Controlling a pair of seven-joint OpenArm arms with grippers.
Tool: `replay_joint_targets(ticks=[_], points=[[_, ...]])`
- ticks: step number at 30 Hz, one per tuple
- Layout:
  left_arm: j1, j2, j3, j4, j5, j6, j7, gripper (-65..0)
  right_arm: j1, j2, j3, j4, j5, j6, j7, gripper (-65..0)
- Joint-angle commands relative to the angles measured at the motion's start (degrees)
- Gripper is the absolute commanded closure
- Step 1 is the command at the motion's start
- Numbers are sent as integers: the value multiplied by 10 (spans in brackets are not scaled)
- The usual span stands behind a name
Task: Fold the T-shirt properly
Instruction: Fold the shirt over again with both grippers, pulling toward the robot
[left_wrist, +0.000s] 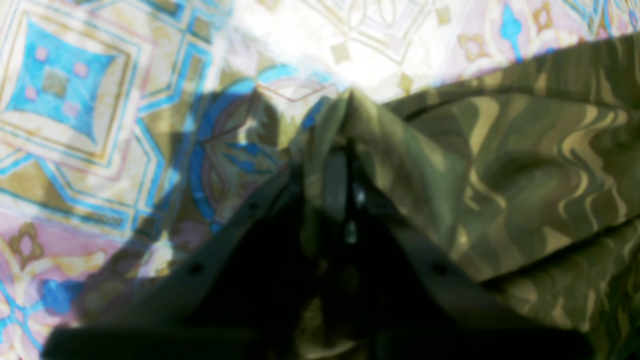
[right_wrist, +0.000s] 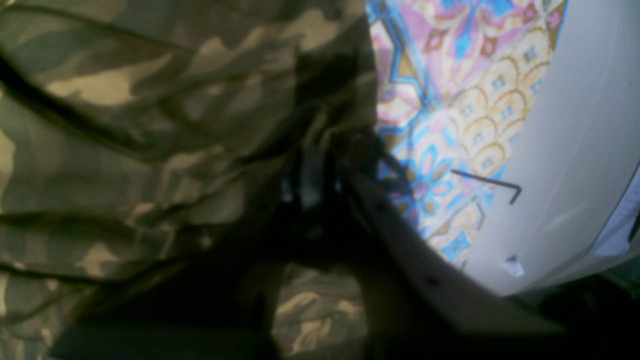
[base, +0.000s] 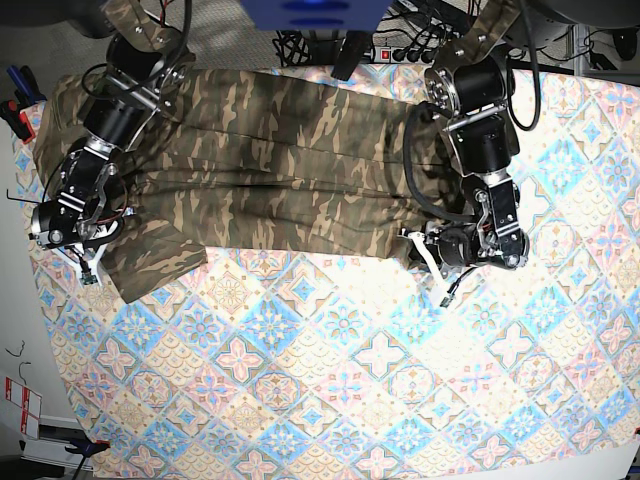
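Note:
The robot's right gripper should release the T-shirt's sleeve on the part of the tablecloth (base: 117, 158) near the robot, farther back than the L-shaped key. The T-shirt now lies spread along the table's side nearest the robot.
The camouflage T-shirt (base: 280, 160) lies spread along the side of the table nearest the robot, crumpled into long creases. My left gripper (base: 422, 252) is at its outward edge. In the left wrist view the left gripper (left_wrist: 347, 165) is shut on a raised peak of the T-shirt (left_wrist: 525, 170). My right gripper (base: 80, 252) is at the shirt's left sleeve. The right wrist view shows the right gripper (right_wrist: 312, 175) shut, with the T-shirt's cloth (right_wrist: 150, 100) bunched up to its tips.
The pastel tile-patterned tablecloth (base: 340, 370) covers the table. Its left edge runs close to the right gripper, with pale floor (right_wrist: 575, 150) and a dark L-shaped key (right_wrist: 492, 184) beyond. A power strip (base: 420, 50) and cables lie behind the table.

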Motion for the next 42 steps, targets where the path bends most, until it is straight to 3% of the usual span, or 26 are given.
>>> replay_joint_targets(ticks=[1, 11, 18, 26, 35, 42], points=[[-3, -2, 1, 5, 8, -1, 22, -20, 13, 8, 2, 10, 3, -3, 5, -7], [-43, -30, -2, 12, 0, -1, 62, -14, 16, 8, 20, 63, 5, -3, 4, -7], [-49, -49, 1, 114, -71, -1, 140, -16, 16, 8, 21, 65, 7, -3, 5, -7], [-20, -62, 17, 198, -124, -1, 198, -18, 0, -7, 56, 160, 33, -3, -1, -7], [60, -119, 66, 288, -197, -1, 204, -18, -58, -9, 59, 169, 40, -3, 4, -7], [102, -147, 66, 305, -212, -1, 204, -18, -121, -9, 84, 253, 102, -3, -3, -7]])
